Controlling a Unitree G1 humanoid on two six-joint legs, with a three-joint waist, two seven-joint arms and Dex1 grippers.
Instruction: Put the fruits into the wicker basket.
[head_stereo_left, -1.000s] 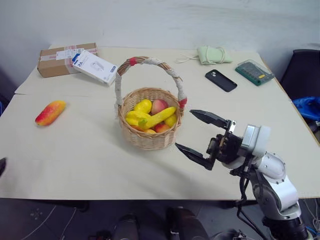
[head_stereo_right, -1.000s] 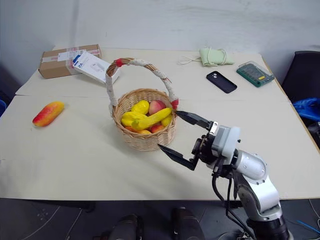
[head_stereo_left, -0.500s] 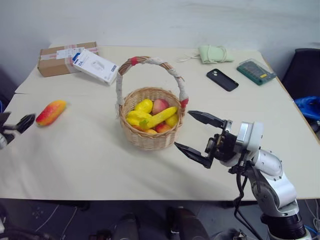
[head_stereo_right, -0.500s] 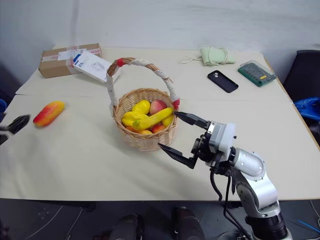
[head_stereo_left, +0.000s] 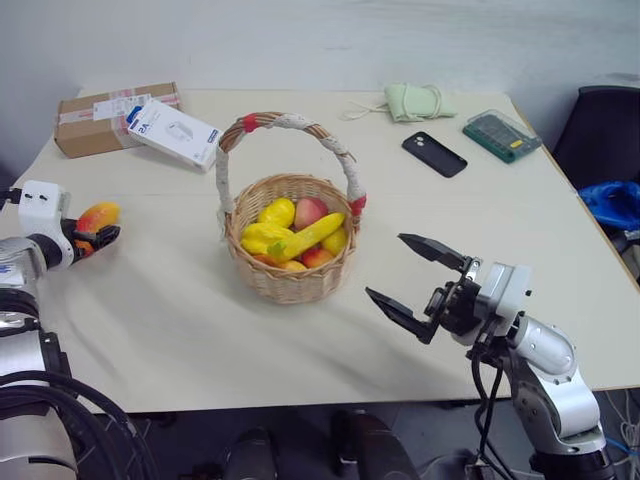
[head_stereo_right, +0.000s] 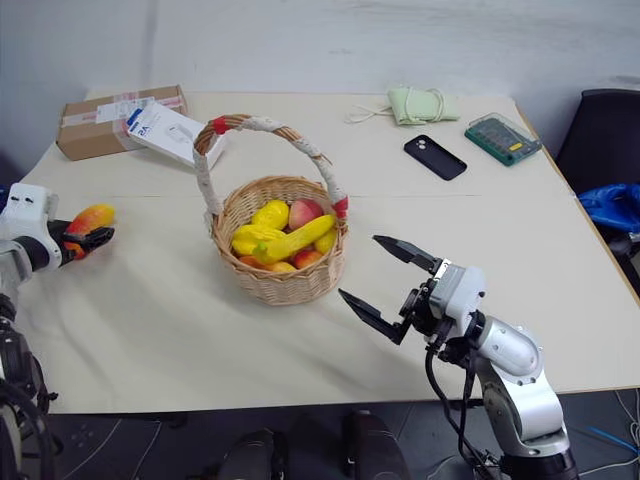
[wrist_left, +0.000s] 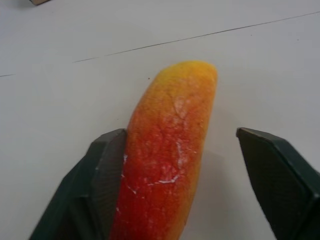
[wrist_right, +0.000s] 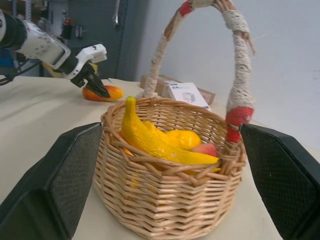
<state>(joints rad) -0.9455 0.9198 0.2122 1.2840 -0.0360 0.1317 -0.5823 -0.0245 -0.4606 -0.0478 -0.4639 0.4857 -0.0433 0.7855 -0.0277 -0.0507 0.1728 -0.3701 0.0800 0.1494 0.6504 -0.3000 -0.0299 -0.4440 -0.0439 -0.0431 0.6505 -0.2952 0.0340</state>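
I should next close my right gripper on the lower red band (head_stereo_left: 358, 205) (wrist_right: 238, 120) of the wicker basket's handle, a little above the rim of the basket.
The red-orange mango (wrist_left: 170, 150) lies on the table at the far left (head_stereo_left: 98, 214). My left gripper (head_stereo_left: 96, 236) is open around its near end: one finger (wrist_left: 107, 170) touches its side, while a gap separates the other finger (wrist_left: 272, 175) from it. The yellow banana (head_stereo_left: 310, 236) lies in the round wicker basket (head_stereo_left: 290, 278) at the table's middle, under the tall wrapped handle (head_stereo_left: 285, 122). My right gripper (head_stereo_left: 388, 266) hovers wide open and holds nothing, a little to the right of the basket and facing it.
Smaller yellow and peach-red fruits lie in the basket with the banana. At the back left are a cardboard box (head_stereo_left: 100, 118) and a white box (head_stereo_left: 172, 131). A black phone (head_stereo_left: 435, 154), green case (head_stereo_left: 502, 135) and pale cloth (head_stereo_left: 415, 101) lie at the back right.
My left arm came in from the left edge and reached the mango, its fingers narrowing around it. The right gripper sank slightly, still open. The camera view shifted a little.
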